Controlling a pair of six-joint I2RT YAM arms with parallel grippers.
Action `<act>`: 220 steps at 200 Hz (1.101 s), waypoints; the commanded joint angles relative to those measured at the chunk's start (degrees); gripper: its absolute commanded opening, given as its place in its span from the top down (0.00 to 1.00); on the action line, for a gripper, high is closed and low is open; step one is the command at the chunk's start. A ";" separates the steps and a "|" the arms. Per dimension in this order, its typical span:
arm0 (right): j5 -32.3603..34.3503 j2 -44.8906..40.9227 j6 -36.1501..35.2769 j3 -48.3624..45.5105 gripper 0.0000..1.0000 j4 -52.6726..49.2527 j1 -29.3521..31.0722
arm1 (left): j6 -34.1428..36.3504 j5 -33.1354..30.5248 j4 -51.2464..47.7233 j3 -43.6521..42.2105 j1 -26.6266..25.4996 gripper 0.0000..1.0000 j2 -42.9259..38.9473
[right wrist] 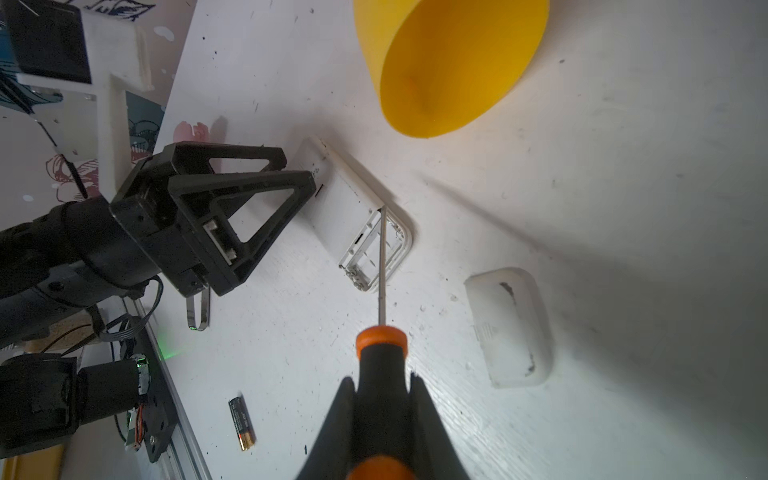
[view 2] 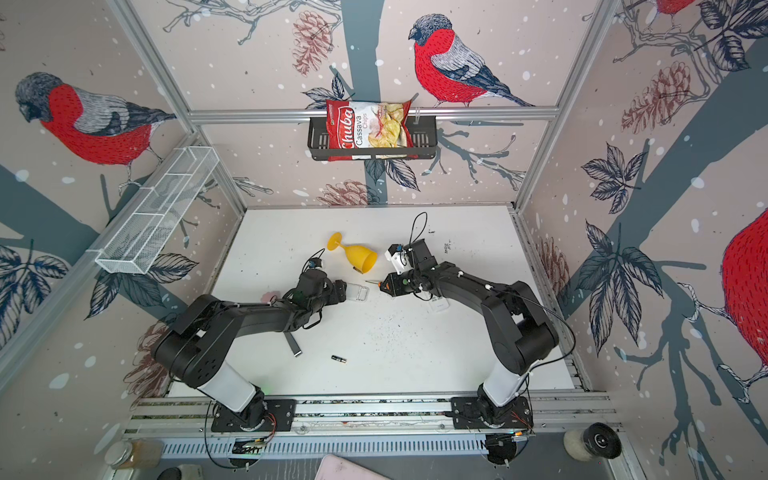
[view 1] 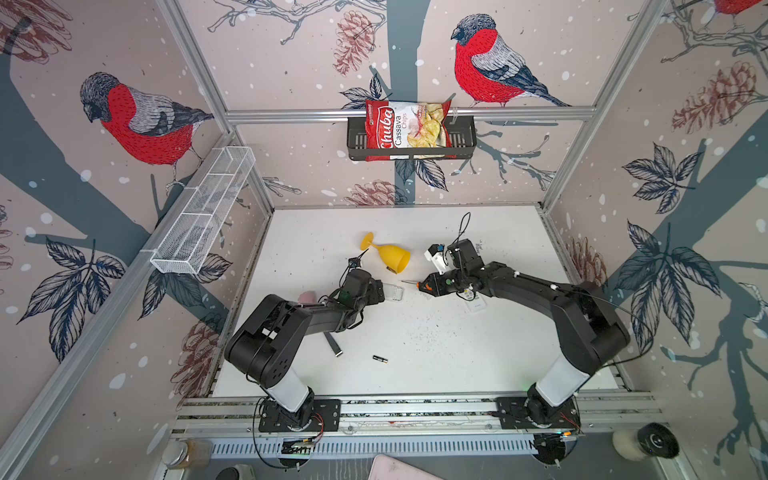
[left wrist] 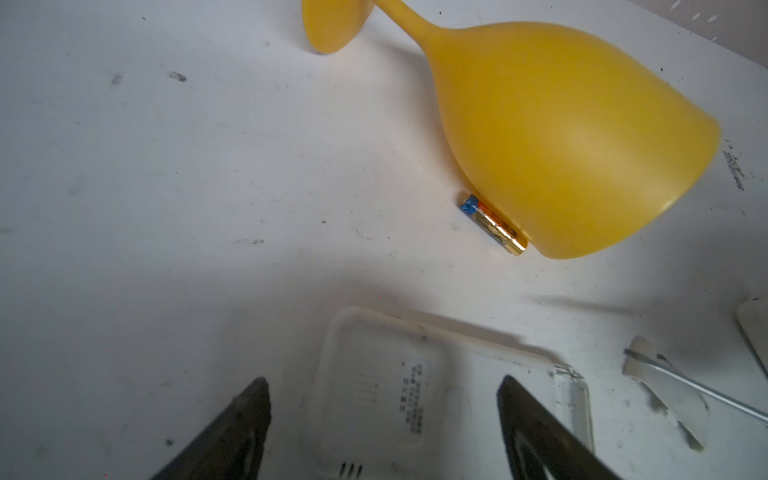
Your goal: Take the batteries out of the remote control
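I should use my right gripper to set the orange-and-black screwdriver, its tip now clear of the bay's edge, down beside the white flat item, opposite the white battery cover (view 1: pixel 491 291).
The white remote control (left wrist: pixel 374 395) (right wrist: pixel 353 212) lies back side up mid-table, its battery bay (right wrist: pixel 374 249) open and empty. My left gripper (left wrist: pixel 382 386) (view 1: pixel 380 291) stands open, a finger on each side of the remote's end with gaps showing. My right gripper (right wrist: pixel 382 382) (view 1: pixel 428 286) is shut on the orange-and-black screwdriver (right wrist: pixel 380 357), whose tip hovers clear of the remote. One battery (left wrist: pixel 494 224) lies against the rim of the yellow glass. Another battery (view 1: pixel 380 359) (right wrist: pixel 242 424) lies alone near the front. The white battery cover (right wrist: pixel 509 328) lies beside the shaft.
A yellow wine glass (view 1: pixel 390 257) lies on its side just behind the remote. A grey strap (view 1: pixel 332 345) and a pink item (view 1: pixel 307 297) sit by the left arm. A white flat item (view 1: pixel 476 305) lies under the right arm. Baskets hang on the back and left walls.
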 commanded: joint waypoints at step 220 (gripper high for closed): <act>33.80 -6.74 11.19 -20.71 0.62 9.49 -20.90 | 2.84 4.01 10.44 -13.09 -0.06 0.03 -31.22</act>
